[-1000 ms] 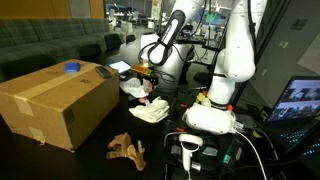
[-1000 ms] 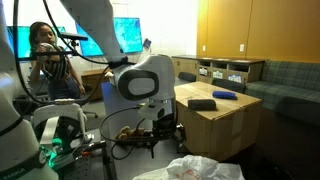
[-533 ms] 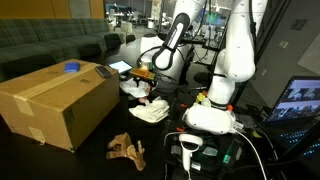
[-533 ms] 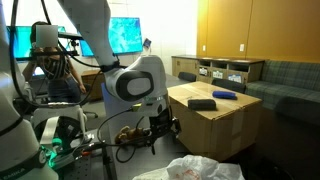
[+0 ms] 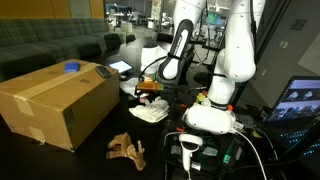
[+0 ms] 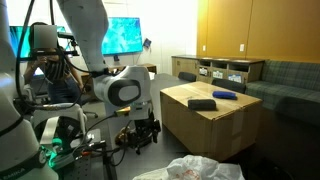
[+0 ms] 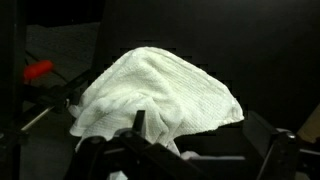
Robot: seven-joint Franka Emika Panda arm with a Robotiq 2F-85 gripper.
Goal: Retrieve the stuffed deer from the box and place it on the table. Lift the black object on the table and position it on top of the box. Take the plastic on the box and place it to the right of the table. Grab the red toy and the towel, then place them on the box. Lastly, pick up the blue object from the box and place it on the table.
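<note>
The body of the red toy (image 5: 143, 97), beside the far end of the brown box, should be gripped next, after my gripper leaves the white towel.
The white towel (image 7: 160, 90) lies crumpled on the dark table (image 7: 260, 50), well below my open gripper (image 7: 205, 150). In exterior view 1 the gripper (image 5: 150, 92) (image 6: 140, 135) hangs over the towel (image 5: 150, 111). The brown box (image 5: 60, 100) (image 6: 210, 118) carries the blue object (image 5: 70, 68) (image 6: 224, 95) and the black object (image 5: 103, 72) (image 6: 202, 104). The stuffed deer (image 5: 127, 148) lies on the table in front. A small red thing (image 7: 38, 70), maybe the red toy, shows at the left.
The robot's white base (image 5: 215, 112) stands close beside the towel. A white VR controller sits near the front edge, with cables around it. A laptop screen (image 5: 300, 100) is at the right. Crumpled white material (image 6: 190, 168) lies in the foreground.
The arm has swung and lowered, bringing the open gripper down over the towel. The box, the deer and the things on the box have not moved.
</note>
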